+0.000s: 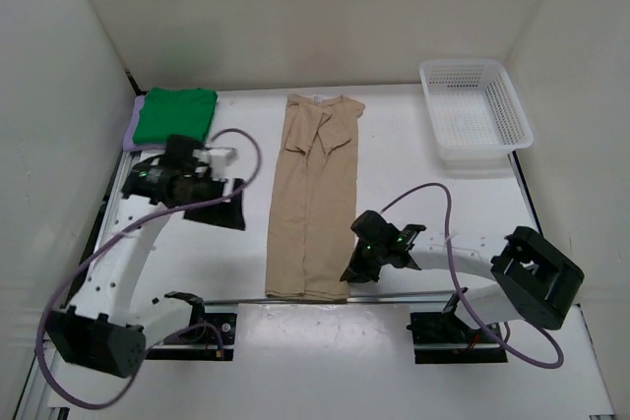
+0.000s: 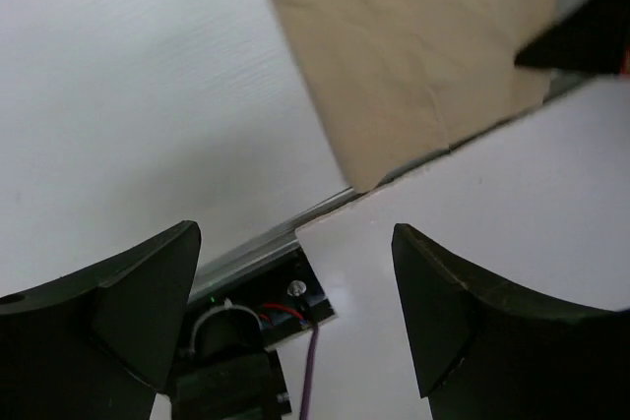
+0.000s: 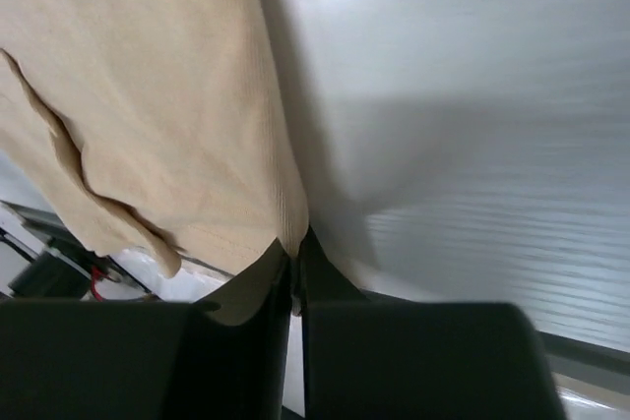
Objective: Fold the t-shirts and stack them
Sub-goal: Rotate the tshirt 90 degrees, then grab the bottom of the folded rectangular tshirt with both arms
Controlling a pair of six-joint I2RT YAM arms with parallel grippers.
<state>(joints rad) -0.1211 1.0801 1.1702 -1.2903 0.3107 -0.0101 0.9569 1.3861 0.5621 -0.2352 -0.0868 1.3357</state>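
Observation:
My left gripper will grab the free near corner (image 1: 271, 292) (image 2: 362, 184) of the tan t-shirt, across the bottom edge from my right gripper.
A tan t-shirt (image 1: 315, 194) lies folded into a long strip down the middle of the table; it also shows in the left wrist view (image 2: 413, 46) and the right wrist view (image 3: 148, 95). My right gripper (image 1: 356, 268) is shut on the shirt's near right edge, pinching the cloth between its fingertips (image 3: 295, 268). My left gripper (image 1: 219, 211) hovers left of the strip, open and empty (image 2: 295, 292). A folded green t-shirt (image 1: 175, 115) sits on a purple one at the back left.
A white mesh basket (image 1: 474, 110) stands at the back right. White walls enclose the table on three sides. A metal rail with the arm bases (image 1: 325, 300) runs along the near edge. Purple cables loop from both arms.

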